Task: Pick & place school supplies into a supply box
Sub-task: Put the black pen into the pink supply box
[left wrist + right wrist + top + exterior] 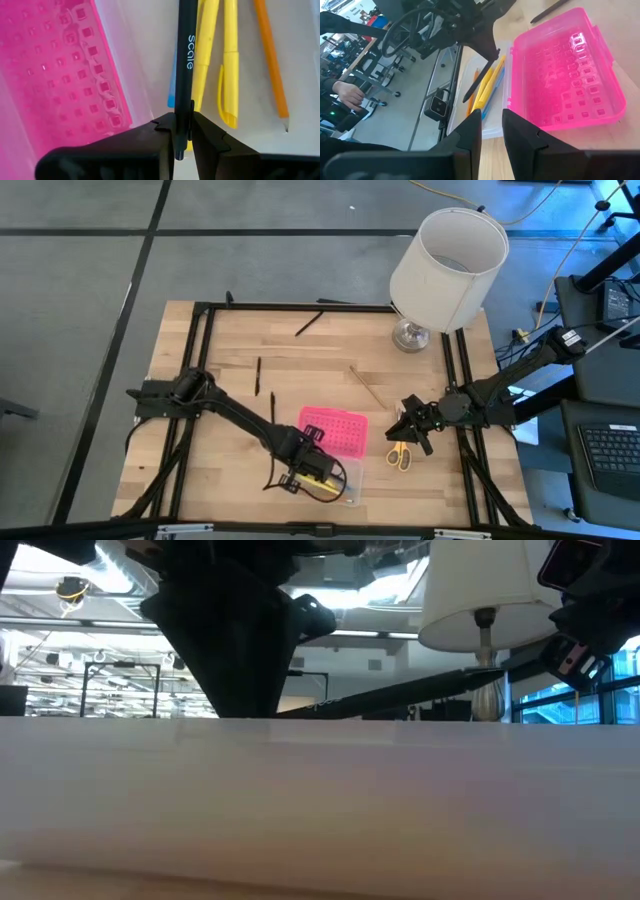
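I need to let go of the black pen with my left gripper in the clear base [333,463] [146,45] between the pink lid and the blue pen.
The supply box lies open near the table's near edge: its pink dotted lid [333,430] [565,70] [55,75] lies flat beside the clear base [350,483]. Yellow pens [210,50], an orange pencil [270,60] and a bit of a blue pen [171,97] lie in the base. My left gripper [310,470] [184,132] hovers over the base, shut on a black pen [186,75]. My right gripper [408,425] [491,127] is open and empty, right of the lid, above the yellow-handled scissors [400,455], which lie flat on the table. My left gripper pinches the black pen near one end [184,117] between its two fingers [162,135]. The fingers come from above, slanting down. The pen [477,82] sticks out sideways from their tips, lifted clear, with its free end over the yellow pens in the base.
A white-shaded lamp [445,270] stands at the far right corner. Black pens [309,323] [258,375] [272,400] and a wood-brown pencil [370,387] lie loose on the wooden table [220,480]. A person's hand [350,95] shows beyond the table's near edge.
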Robot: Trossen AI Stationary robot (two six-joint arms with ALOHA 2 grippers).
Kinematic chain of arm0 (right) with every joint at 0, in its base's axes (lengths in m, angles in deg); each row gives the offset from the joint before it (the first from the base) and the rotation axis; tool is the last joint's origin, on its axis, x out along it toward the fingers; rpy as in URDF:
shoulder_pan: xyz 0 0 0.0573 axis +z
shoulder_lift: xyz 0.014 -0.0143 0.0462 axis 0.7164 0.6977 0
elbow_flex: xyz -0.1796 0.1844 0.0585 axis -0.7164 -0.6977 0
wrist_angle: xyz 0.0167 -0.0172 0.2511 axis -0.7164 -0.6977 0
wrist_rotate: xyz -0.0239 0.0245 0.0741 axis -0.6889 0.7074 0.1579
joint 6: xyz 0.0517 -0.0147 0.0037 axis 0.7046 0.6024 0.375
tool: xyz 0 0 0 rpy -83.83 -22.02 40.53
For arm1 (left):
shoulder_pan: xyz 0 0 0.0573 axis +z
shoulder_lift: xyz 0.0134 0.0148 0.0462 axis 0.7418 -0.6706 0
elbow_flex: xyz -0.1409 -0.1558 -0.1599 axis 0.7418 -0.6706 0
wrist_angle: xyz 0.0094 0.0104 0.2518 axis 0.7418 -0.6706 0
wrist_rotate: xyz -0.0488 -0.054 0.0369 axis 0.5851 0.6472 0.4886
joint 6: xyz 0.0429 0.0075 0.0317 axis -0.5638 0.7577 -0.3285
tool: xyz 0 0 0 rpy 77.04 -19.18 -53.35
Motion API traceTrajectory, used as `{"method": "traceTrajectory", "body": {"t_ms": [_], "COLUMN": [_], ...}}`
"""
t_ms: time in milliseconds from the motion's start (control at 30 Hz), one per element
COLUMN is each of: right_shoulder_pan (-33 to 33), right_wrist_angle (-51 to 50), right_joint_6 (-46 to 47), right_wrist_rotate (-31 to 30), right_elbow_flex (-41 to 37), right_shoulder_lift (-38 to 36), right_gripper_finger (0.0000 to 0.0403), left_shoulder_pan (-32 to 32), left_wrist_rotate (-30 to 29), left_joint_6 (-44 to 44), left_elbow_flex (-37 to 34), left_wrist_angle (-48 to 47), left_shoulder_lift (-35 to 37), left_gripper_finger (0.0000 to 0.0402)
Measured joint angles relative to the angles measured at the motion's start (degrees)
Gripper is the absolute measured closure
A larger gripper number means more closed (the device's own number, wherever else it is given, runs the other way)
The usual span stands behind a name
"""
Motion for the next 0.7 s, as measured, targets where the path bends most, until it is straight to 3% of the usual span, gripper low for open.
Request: {"method": "traceTrajectory", "body": {"t_ms": [700], "right_shoulder_pan": [-0.01], "right_wrist_angle": [-0.33], "right_joint_6": [0.23], "right_wrist_rotate": [-0.04], "right_elbow_flex": [0.00], "right_shoulder_lift": [0.02], "right_gripper_finger": [0.0320], "left_shoulder_pan": [-0.37], "left_wrist_rotate": [2.45], "left_joint_6": [-0.30], "left_elbow_flex": [-0.07], "left_wrist_angle": [0.41], "left_shoulder_lift": [-3.65], "left_gripper_finger": [0.0368]}}
